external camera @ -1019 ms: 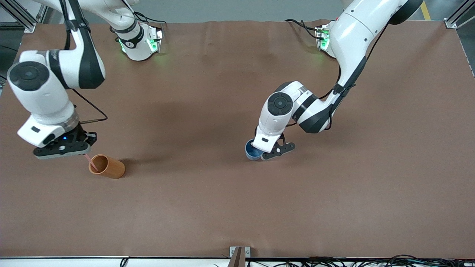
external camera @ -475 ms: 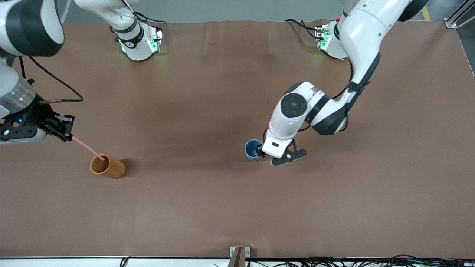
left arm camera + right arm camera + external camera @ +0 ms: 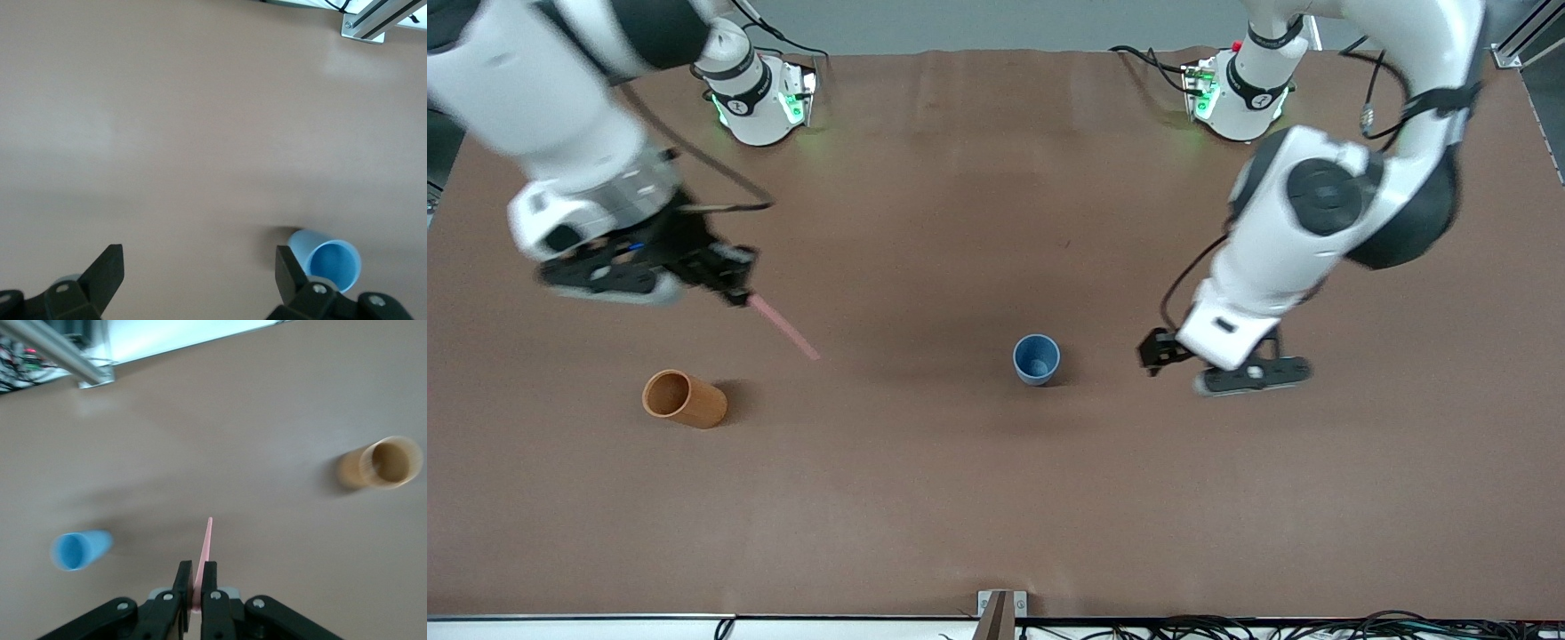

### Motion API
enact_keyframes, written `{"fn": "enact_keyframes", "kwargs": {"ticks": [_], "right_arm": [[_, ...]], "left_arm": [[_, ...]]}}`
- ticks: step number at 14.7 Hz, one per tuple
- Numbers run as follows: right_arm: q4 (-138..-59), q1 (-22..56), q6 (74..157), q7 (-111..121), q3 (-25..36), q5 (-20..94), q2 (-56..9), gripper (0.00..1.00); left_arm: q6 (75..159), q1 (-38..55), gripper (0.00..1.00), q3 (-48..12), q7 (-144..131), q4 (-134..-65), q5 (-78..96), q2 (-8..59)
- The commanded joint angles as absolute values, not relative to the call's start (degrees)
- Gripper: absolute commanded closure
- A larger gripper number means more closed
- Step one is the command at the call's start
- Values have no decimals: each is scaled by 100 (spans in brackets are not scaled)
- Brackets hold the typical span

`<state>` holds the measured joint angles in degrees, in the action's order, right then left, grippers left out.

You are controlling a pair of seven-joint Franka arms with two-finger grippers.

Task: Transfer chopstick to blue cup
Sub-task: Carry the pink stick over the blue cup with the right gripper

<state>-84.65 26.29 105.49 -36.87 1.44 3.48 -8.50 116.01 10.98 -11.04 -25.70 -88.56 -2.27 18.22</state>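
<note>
The pale pink chopstick, now slanted over bare table between the cups, will be let go by my right gripper inside the blue cup's opening [image 3: 1032, 356] [image 3: 72, 551], leaning against the cup's rim.
The pale pink chopstick [image 3: 784, 327] hangs slanted in the air, and my right gripper [image 3: 734, 284] is shut on its upper end, over bare table between the two cups. In the right wrist view the stick [image 3: 205, 543] juts out from between the closed fingers of the right gripper [image 3: 197, 572]. The blue cup [image 3: 1037, 359] stands upright and alone near the table's middle; it also shows as the blue cup [image 3: 80, 550] and the blue cup [image 3: 330, 263]. My left gripper [image 3: 1202, 363] hovers open and holds nothing, beside the blue cup toward the left arm's end. Its fingers [image 3: 107, 267] stand wide apart around the left gripper's midpoint [image 3: 198, 267].
An orange-brown cup [image 3: 683, 400] stands toward the right arm's end, nearer to the front camera than the chopstick; it shows as the orange-brown cup [image 3: 387, 463] too. A metal bracket [image 3: 996, 604] and cables lie at the table's front edge.
The right gripper has lifted the chopstick out of the orange-brown cup and carried it toward the blue cup. The left gripper has opened, let go of the blue cup and drawn away.
</note>
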Motion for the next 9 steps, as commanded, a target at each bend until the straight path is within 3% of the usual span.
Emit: {"fn": "enact_keyframes", "kwargs": {"ticks": [1,6,9], "right_arm": [[-7842,3390,10748,-5014,229,334,-1404,97],[-6146,4305,10819,-5880,272,-25,-3055,98],[-6047,4517,11056,-5871,255,-88,-3322,98]], "left_arm": [[11076,1108,0,-520,-1148,-9009,184,1241],[9944,800,0,-466,-229,-9017,114,257],[9212,703,0,-475,-229,-9009,105,-209]]}}
